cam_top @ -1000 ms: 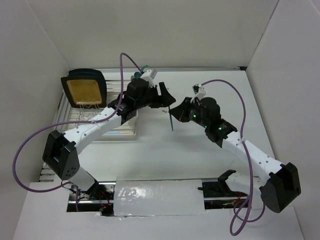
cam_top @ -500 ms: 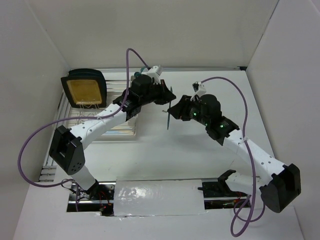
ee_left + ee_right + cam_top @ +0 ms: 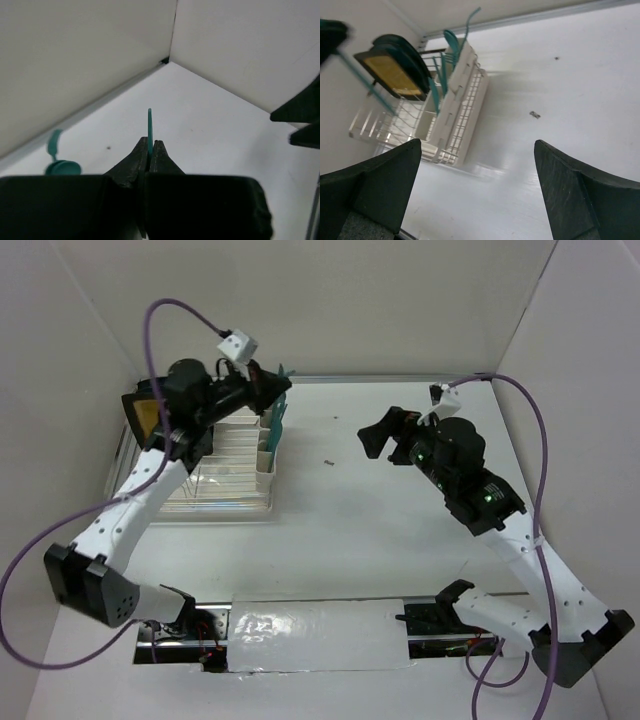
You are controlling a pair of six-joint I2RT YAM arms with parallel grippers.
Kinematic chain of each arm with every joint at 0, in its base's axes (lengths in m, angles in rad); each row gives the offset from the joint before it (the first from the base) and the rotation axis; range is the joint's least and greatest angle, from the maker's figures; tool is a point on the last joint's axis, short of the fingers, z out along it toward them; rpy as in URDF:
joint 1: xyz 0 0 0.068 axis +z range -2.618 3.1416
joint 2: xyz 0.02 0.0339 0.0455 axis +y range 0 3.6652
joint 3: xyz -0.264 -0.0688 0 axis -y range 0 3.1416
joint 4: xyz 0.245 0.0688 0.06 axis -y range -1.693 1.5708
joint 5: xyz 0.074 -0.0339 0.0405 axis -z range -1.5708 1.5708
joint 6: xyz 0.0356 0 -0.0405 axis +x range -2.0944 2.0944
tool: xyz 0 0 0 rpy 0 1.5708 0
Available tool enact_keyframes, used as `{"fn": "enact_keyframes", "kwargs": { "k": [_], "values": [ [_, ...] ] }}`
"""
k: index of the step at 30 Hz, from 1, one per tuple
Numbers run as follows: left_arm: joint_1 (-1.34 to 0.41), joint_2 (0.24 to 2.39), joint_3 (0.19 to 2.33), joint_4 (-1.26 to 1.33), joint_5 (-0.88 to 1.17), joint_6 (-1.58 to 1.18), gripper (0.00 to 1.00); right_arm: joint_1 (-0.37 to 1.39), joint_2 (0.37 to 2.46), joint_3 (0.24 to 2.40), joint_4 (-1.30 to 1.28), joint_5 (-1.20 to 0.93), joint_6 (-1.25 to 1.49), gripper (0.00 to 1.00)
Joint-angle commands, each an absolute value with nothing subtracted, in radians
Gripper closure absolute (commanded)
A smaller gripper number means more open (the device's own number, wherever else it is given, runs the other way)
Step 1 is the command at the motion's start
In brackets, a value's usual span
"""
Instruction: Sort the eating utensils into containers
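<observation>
My left gripper has the teal utensil. Next, I let go of it with that gripper in the front cream container (image 3: 271, 448) at the end of the dish rack.
My left gripper (image 3: 149, 142) is shut on the thin handle of a teal utensil (image 3: 149, 122), which sticks out past the fingertips. From above, the left gripper (image 3: 272, 388) hangs raised over the rack's right end, above the cream containers (image 3: 265, 455). Several teal utensils (image 3: 451, 42) stand in the containers (image 3: 460, 85). The right wrist view also shows the held utensil (image 3: 365, 82), blurred, slanting down at the left. My right gripper (image 3: 385, 432) is open and holds nothing, off to the right over bare table; its fingers (image 3: 375, 185) stand wide apart.
The wire dish rack (image 3: 215, 480) sits at the back left with a black-rimmed yellow plate (image 3: 395, 75) standing in it. A small dark speck (image 3: 327, 462) lies on the white table between the arms. Walls close in the left, back and right sides.
The utensil went from the right gripper to the left. The left gripper shut on it and swung up and left over the rack. The right gripper opened and drew back to the right.
</observation>
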State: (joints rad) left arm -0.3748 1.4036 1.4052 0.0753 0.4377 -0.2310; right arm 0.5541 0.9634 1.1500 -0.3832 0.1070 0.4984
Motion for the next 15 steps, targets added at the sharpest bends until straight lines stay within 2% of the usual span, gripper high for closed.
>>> {"fn": "enact_keyframes", "kwargs": {
  "k": [1,7,15],
  "values": [
    [-0.316,1.293,1.327,0.205,0.624,-0.094,1.00,0.555,1.018,1.118,-0.442,0.179,0.494,0.00],
    [-0.164,1.262,1.183,0.345,0.808,-0.172,1.00,0.552,1.072,1.108,-0.430,0.172,0.506,0.00],
    [-0.141,1.307,1.100,0.471,0.879,-0.224,1.00,0.552,1.081,1.088,-0.430,0.231,0.512,0.00]
  ]
}}
